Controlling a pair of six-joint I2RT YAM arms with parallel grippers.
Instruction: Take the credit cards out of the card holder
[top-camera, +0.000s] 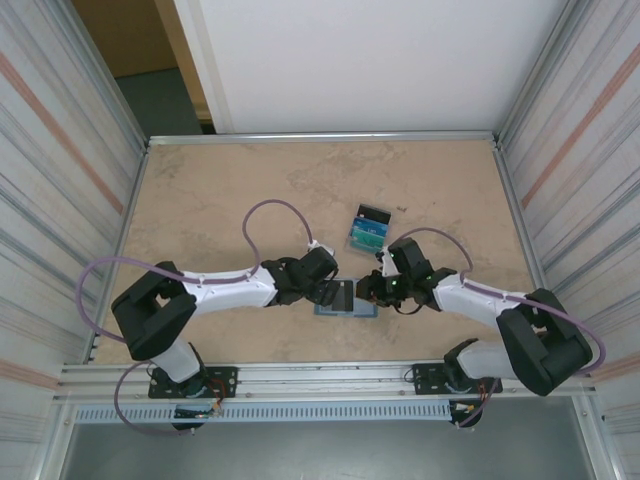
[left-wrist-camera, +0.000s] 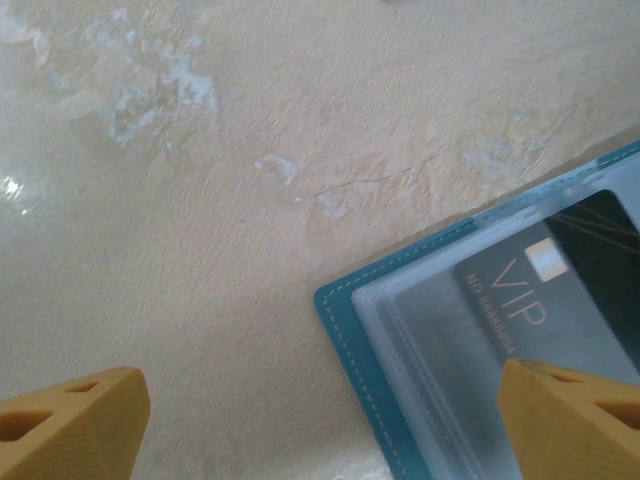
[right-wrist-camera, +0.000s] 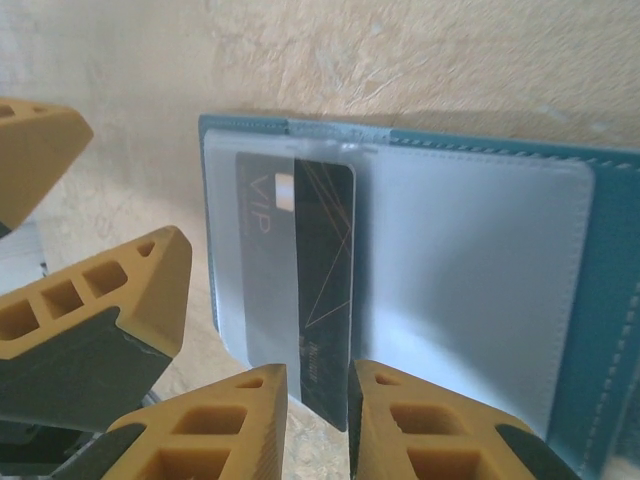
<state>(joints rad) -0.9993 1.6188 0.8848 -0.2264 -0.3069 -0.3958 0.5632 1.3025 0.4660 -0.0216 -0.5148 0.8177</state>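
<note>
The black credit card's free edge lies loose along the finger of the robot's right gripper, so that gripper should close its fingers, pinch the card's free edge (right-wrist-camera: 348, 345) and pull the card out.
The card holder (top-camera: 345, 302) lies open and flat on the table between my two grippers. Its teal border (right-wrist-camera: 605, 300) frames clear sleeves. A black credit card (right-wrist-camera: 325, 240) marked VIP sits partly in a sleeve, its dark half bare and one end past the holder's edge. My right gripper (right-wrist-camera: 318, 385) hovers over that end, its fingers a narrow gap apart and not clamped on it. My left gripper (left-wrist-camera: 320, 385) is wide open above the holder's corner (left-wrist-camera: 350, 320), one fingertip (left-wrist-camera: 565, 420) over the same black card (left-wrist-camera: 545, 290). More cards, black (top-camera: 374, 214), blue and teal (top-camera: 365, 237), sit in a small clear case just beyond the holder.
The tan table (top-camera: 220, 190) is fenced by a metal rail at the back and striped walls on both sides. Both arms (top-camera: 225, 290) reach inward from the near edge, with cables looping above them. In the right wrist view the left gripper's fingers (right-wrist-camera: 100, 300) show close beside the holder.
</note>
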